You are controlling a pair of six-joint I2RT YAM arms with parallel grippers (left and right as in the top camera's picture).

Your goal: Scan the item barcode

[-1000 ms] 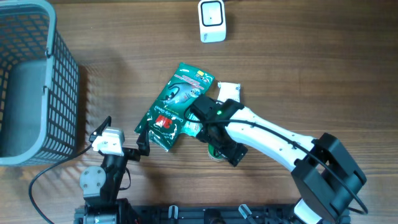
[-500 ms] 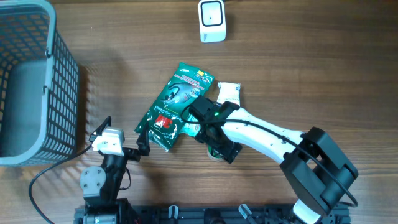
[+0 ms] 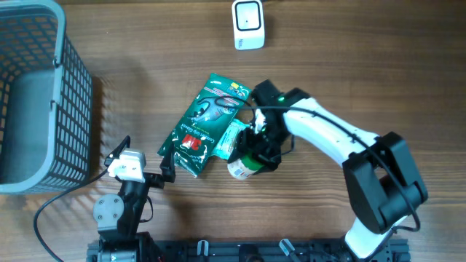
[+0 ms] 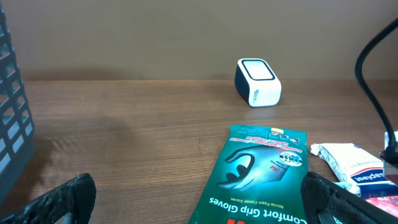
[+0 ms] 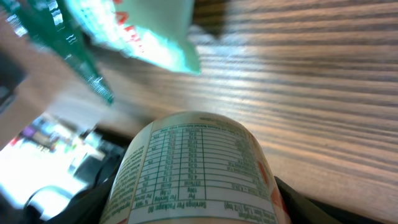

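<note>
My right gripper is going to release the can on the open table (image 3: 387, 111) toward the side opposite the grey plastic basket.
The item is a round can (image 3: 242, 166) with a green and white label, held tilted above the table's middle. My right gripper (image 3: 256, 154) is shut on it, a dark finger against each side. In the right wrist view the can (image 5: 193, 165) fills the space between the fingers of the right gripper (image 5: 193, 202), its nutrition table facing the camera. The white barcode scanner (image 3: 248, 24) stands at the far edge and also shows in the left wrist view as the scanner (image 4: 257, 81). My left gripper (image 3: 142, 161) rests open near the front edge, its fingers spread wide around nothing (image 4: 199, 205).
A green glove pack (image 3: 207, 124) lies left of the can, with a pale green pouch (image 3: 231, 138) partly on it. A white packet (image 4: 351, 165) lies to its right. The grey plastic basket (image 3: 29, 94) stands at the far left.
My right arm has swung round and its fingers have closed in on the can. The can now shows tilted beside the glove pack. The left arm has not moved.
</note>
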